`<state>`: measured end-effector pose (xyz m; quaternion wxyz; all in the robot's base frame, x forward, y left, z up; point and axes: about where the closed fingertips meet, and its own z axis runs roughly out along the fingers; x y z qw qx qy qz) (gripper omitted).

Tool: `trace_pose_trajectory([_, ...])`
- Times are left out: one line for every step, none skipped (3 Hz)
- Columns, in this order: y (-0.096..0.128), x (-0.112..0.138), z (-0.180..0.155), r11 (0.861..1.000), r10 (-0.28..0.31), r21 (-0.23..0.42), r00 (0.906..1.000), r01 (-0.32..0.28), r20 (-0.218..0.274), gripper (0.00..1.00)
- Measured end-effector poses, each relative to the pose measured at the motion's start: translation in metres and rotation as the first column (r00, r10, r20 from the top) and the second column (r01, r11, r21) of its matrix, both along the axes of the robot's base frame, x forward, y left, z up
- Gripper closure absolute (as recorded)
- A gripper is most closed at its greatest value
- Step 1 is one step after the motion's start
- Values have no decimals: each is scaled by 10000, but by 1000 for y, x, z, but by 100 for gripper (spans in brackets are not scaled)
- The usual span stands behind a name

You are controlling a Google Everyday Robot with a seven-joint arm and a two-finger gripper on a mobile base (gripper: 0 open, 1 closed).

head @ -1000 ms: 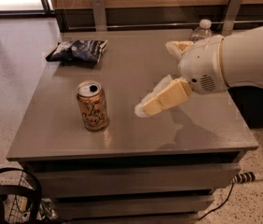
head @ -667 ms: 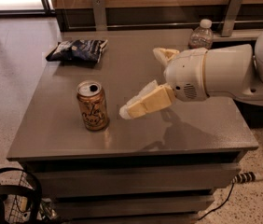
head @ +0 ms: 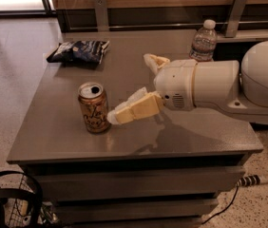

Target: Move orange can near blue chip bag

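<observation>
My gripper moves around the orange can next. Then I should grab it by the can's middle (head: 94, 112), well below the silver top.
The orange can (head: 93, 107) stands upright near the front left of the grey table (head: 200, 137), its opened silver top showing. The blue chip bag (head: 79, 51) lies flat at the table's far left. My gripper (head: 128, 87) is open, just right of the can, reaching in from the right. Its near fingertip (head: 115, 117) is right beside the can's side; I cannot tell if it touches. Its far finger (head: 154, 61) points toward the table's back. The can is not between the fingers.
A clear plastic water bottle (head: 203, 41) stands at the table's back right, behind my white arm (head: 219, 84). A wooden wall with metal brackets runs behind the table. A wire basket and cables sit on the floor at front left.
My gripper has moved left across the table, from about the table's middle to right beside the can. The can, bag and bottle have not moved.
</observation>
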<state>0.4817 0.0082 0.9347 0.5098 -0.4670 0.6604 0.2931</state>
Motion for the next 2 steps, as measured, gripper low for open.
trace_pose_trajectory([21, -1, -12, 9983, 149, 554, 9998, -158, 160, 0])
trace_pose_trajectory([53, 1, -31, 9900, 403, 1336, 9983, -457, 426, 0])
